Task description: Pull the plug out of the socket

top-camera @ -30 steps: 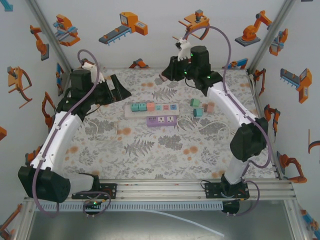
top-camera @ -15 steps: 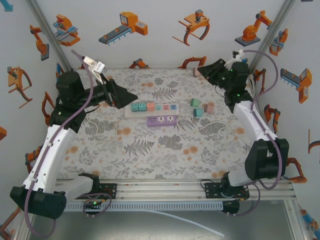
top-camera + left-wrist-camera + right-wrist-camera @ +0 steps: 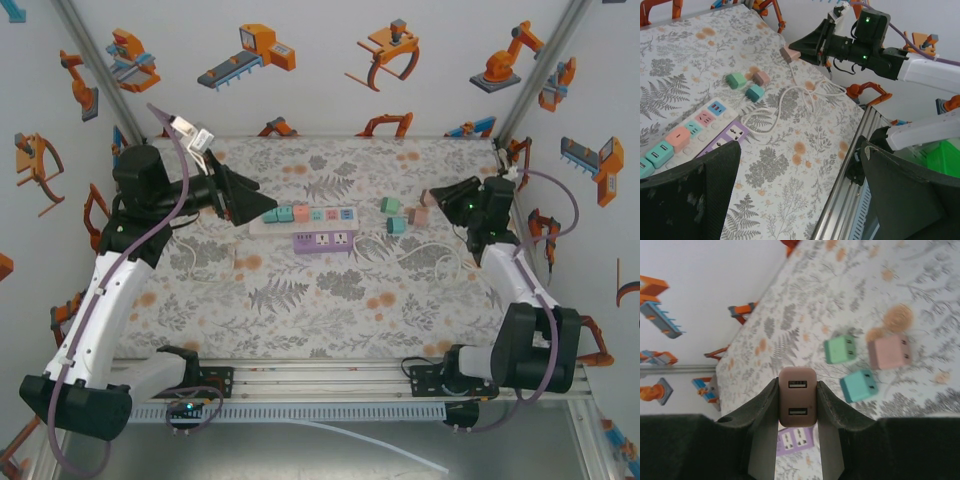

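The loose teal plug and the pink plug are by the drop spot. Next, my right gripper releases the brownish-pink plug on the mat [image 3: 417,232] [image 3: 899,392] beside the teal one, against the pink plug.
My right gripper [image 3: 797,396] is shut on a brownish-pink plug [image 3: 797,403] with two USB ports, held in the air. From above, the right gripper [image 3: 435,197] hovers at the right side of the table, just right of three loose plugs. The white socket strip [image 3: 330,215] lies mid-table with a pink plug [image 3: 300,211] and two teal plugs [image 3: 277,213] still in it. My left gripper [image 3: 250,198] is open just left of the strip's left end, above the table. The left wrist view shows the held plug [image 3: 789,53] at the right gripper's tip.
A purple socket strip [image 3: 324,240] lies in front of the white one. Loose green [image 3: 390,205], teal [image 3: 397,225] and pink [image 3: 419,215] plugs lie right of the strips. A white cable [image 3: 790,100] loops over the mat. Walls enclose the back and sides.
The right arm swung from the back centre to the right side and came down near the loose plugs, still gripping the plug. The left arm shifted slightly toward the strip.
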Available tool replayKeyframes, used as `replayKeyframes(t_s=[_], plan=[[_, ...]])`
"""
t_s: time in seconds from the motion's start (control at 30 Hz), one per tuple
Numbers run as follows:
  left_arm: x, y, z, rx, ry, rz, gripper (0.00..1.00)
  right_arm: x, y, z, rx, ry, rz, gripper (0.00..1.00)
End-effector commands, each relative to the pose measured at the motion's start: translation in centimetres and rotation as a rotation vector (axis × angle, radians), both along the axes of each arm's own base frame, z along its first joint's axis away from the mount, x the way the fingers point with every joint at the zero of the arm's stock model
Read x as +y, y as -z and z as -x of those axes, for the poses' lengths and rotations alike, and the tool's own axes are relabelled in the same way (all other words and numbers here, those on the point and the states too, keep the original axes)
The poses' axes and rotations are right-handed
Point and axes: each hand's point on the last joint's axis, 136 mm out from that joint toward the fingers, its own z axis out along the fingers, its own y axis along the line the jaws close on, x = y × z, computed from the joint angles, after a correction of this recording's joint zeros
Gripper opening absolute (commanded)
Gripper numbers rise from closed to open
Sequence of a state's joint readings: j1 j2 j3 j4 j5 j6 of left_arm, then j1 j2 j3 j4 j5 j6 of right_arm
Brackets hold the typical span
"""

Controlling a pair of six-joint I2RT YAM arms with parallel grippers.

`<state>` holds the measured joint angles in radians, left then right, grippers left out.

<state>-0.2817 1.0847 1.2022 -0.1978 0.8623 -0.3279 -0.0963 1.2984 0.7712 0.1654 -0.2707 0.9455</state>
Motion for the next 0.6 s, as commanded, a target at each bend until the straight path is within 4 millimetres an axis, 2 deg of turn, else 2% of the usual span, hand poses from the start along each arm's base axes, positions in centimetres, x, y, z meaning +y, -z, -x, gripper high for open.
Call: replayKeyframes(t_s=[0.0,0.23,0.57], plan=[[-0.3,0.4,1.1,-0.018,0.049,-0.019,0.97,0.0,2.9,0.7,0.061,-0.014,0.014,0.09],[-0.4,1.1,0.9,0.005,0.048,-0.032,0.97,0.3,8.2,0.7,0.171,-0.037,0.006,0.09],[-0.2,1.5,0.6,0.009,0.027,-0.050,0.97,0.1,13.6,0.0,0.252,-0.052,0.036,0.12]])
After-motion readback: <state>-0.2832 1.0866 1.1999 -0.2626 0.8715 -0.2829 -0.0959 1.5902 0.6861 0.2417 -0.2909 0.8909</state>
